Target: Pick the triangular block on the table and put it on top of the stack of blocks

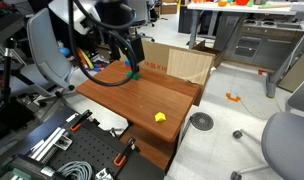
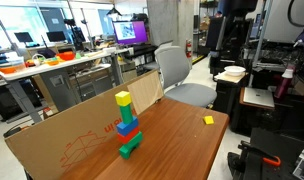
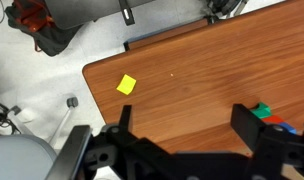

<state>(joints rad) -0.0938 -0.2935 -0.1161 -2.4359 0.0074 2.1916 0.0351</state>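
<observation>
The yellow square block (image 1: 160, 117) (image 3: 126, 85) lies near the end of the table away from the stack of blocks, and my gripper should close on its sides next.
The square block (image 3: 126, 85) is a small yellow block lying near one end of the reddish-brown table (image 3: 192, 60); it also shows in both exterior views (image 1: 160, 117) (image 2: 208, 120). The stack of blocks (image 2: 126, 125) stands upright near the other end, green lowest, blue in the middle, yellow on top. In an exterior view the stack (image 1: 135, 72) is mostly hidden by the arm. My gripper (image 3: 189, 125) is open and empty above the table. The stack's green base (image 3: 264, 113) is just beside one finger, and the square block lies well apart from the gripper.
A cardboard sheet (image 2: 72, 140) stands along the table's back edge, close behind the stack; it also shows in an exterior view (image 1: 182, 65). Office chairs (image 2: 177, 70) (image 1: 292, 140), grey desks and a floor drain (image 1: 201, 121) surround the table.
</observation>
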